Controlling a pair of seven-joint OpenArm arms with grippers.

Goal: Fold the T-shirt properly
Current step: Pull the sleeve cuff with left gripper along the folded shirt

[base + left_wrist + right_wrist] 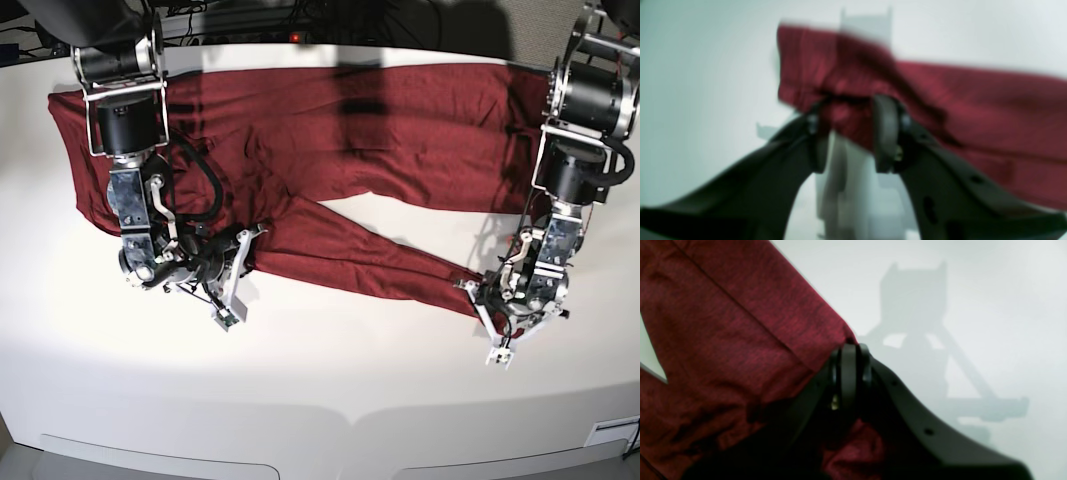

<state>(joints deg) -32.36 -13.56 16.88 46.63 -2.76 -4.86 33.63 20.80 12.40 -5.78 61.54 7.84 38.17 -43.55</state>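
Observation:
The cuff of the T-shirt's outstretched sleeve (491,316) (848,122) is next for my left gripper to close on, because that loose end of the sleeve is to be pulled straight along the folded shirt.
The dark red T-shirt (330,130) lies spread across the far half of the white table, and one long sleeve (380,260) runs diagonally toward the near right. At that sleeve's cuff is my left gripper (478,297). In the blurred left wrist view its jaws stand apart, with the left gripper (850,110) straddling the T-shirt (973,100) at the cuff fabric. My right gripper (240,255) sits at the shirt's lower edge on the left. In the right wrist view the right gripper (849,350) has its fingers pressed together on a hem corner of the T-shirt (723,323).
Bare white table (330,380) stretches from the shirt to the rounded front edge. Cables and a power strip with a red light (295,37) lie behind the table's back edge. Both arm bases stand over the far corners.

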